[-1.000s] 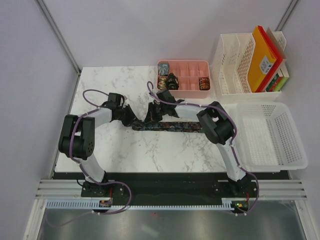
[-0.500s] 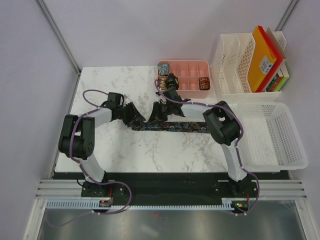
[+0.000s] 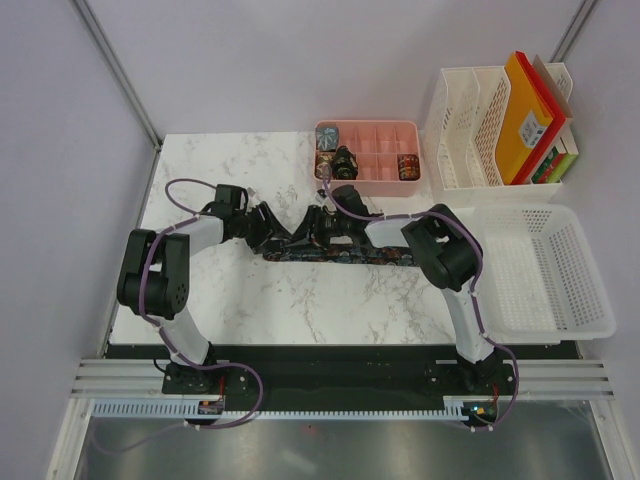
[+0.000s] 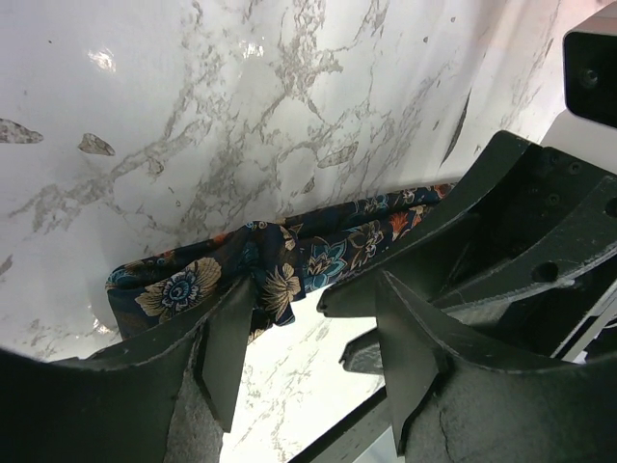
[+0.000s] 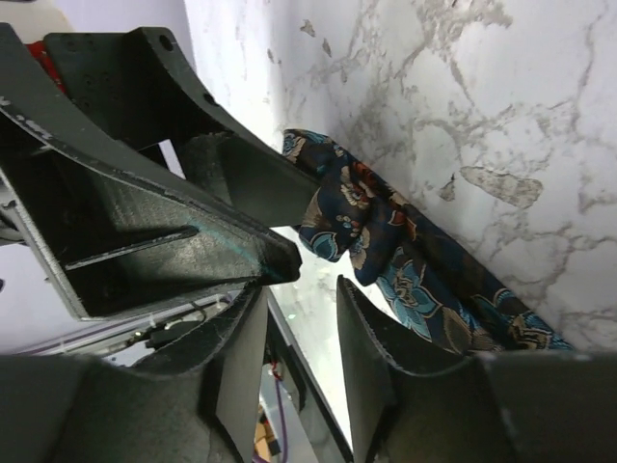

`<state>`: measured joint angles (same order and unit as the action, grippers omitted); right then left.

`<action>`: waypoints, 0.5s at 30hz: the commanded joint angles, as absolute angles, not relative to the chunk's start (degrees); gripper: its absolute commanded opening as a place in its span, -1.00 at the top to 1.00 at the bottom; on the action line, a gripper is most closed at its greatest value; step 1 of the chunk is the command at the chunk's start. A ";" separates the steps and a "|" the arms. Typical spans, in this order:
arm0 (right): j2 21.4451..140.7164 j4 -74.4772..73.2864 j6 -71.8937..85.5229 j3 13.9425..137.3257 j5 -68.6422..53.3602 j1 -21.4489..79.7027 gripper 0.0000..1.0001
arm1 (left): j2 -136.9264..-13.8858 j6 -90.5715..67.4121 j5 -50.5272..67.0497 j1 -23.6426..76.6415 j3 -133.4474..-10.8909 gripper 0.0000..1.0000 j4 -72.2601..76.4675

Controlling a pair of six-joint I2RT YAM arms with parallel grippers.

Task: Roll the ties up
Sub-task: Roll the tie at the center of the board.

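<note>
The robot's left gripper reaches only the near edge of the heap, so it should lift, turn and grab the tie's folded end [image 4: 145, 298] in line with the tie.
A dark floral tie [image 3: 350, 255] lies stretched out across the marble table [image 3: 220, 170], with its left end folded into a small bunch. My left gripper [image 3: 280, 236] and right gripper [image 3: 313, 229] face each other over that bunch, and both are open. In the left wrist view the folded end of the tie [image 4: 260, 270] rests just beyond my left gripper [image 4: 313, 338], against one finger, with bare table between the jaws. Seen from the right wrist, the tie [image 5: 405, 265] lies beside my right gripper [image 5: 301, 357], whose jaws hold nothing.
A pink compartment tray [image 3: 380, 185] at the back holds four rolled ties: grey-blue [image 3: 327, 137], brown, black [image 3: 346, 158] and reddish-brown [image 3: 408, 166]. A white file rack [image 3: 470, 120] with books and a white basket [image 3: 545, 270] stand to the right.
Both grippers have opened and let go of the tie's folded left end. The right gripper has shifted slightly right and towards the tie.
</note>
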<state>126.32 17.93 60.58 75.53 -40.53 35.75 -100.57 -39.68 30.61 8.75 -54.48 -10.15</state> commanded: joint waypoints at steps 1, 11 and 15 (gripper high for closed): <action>125.59 26.89 67.58 74.01 -41.05 35.77 0.08 | -102.30 -38.67 25.58 8.53 -51.94 -0.26 -13.89; 128.32 30.13 70.31 72.34 -40.17 36.56 0.06 | -102.04 -38.41 26.10 8.17 -51.42 -0.15 -13.45; 128.15 32.61 71.90 69.79 -39.99 36.39 0.10 | -101.16 -38.15 26.28 8.09 -51.15 0.19 -13.36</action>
<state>127.26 27.57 69.58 72.05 -40.42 36.23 -100.57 -39.62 29.85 8.19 -53.49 -9.15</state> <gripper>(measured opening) 0.462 0.483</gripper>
